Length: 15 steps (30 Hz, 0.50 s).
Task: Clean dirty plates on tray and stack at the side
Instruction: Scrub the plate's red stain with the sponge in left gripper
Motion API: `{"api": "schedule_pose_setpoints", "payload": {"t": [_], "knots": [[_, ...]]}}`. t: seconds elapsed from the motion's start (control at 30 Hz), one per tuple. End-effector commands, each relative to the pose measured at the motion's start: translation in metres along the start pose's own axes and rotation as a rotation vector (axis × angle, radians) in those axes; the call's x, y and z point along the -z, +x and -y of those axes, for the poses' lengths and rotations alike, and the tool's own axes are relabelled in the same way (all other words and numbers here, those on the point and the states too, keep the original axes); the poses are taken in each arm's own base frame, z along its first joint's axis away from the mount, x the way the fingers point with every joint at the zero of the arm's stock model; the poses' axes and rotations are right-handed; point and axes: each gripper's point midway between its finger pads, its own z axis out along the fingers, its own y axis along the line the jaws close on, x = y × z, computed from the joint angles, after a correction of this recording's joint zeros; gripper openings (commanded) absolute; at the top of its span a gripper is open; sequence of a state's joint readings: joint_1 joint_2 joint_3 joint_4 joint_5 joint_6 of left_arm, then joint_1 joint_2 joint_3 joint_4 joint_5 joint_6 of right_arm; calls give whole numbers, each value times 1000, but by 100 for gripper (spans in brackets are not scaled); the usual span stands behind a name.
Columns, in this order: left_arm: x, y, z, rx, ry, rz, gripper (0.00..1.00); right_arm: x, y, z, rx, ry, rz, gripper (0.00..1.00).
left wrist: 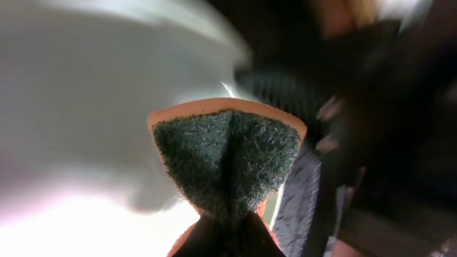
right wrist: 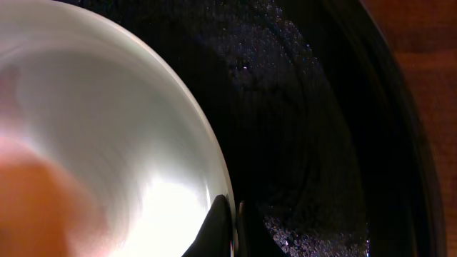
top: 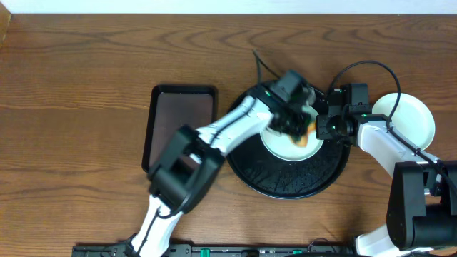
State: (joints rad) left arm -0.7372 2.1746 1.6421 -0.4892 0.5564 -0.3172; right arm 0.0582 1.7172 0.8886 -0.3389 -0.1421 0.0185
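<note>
The sponge will come out of my left gripper's hold in the middle of the rectangular dark brown tray (top: 183,133), where I will let it go.
A pale plate (top: 285,148) lies on the round black tray (top: 285,182). My left gripper (top: 298,123) is shut on a sponge (top: 307,132) with an orange body and green scrub face (left wrist: 227,164), lifted just over the plate's right part. My right gripper (top: 325,128) is shut on the plate's right rim (right wrist: 227,214), one finger above and one below. The plate fills the left of the right wrist view (right wrist: 93,128). A second pale plate (top: 408,118) lies on the table at the right, off the tray.
A rectangular dark brown tray (top: 178,118) lies left of the black tray. The left arm reaches across from the front left; the right arm's base stands at the front right. Cables loop behind the black tray.
</note>
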Motion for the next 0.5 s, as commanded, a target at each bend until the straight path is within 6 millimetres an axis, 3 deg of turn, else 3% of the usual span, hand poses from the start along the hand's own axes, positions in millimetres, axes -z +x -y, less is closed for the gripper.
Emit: {"api": "schedule_pose_setpoints", "payload": {"t": [0.0,0.03,0.07,0.27,0.37,0.47], "knots": [[106,-60,0,10,-18,235,8,2,2,0,-10,1,-1,2],[122,-60,-17,47,-84,254,8,2,2,0,-10,1,-1,2],[148,-53,-49,117,-215,261,8,2,2,0,-10,1,-1,2],[212,9,-160,328,-693,136,8,2,1,0,-10,1,-1,6],[228,43,-201,399,-847,57,8,2,1,0,-10,1,-1,7],[221,65,-228,457,-861,21,8,2,1,0,-10,1,-1,7]]}}
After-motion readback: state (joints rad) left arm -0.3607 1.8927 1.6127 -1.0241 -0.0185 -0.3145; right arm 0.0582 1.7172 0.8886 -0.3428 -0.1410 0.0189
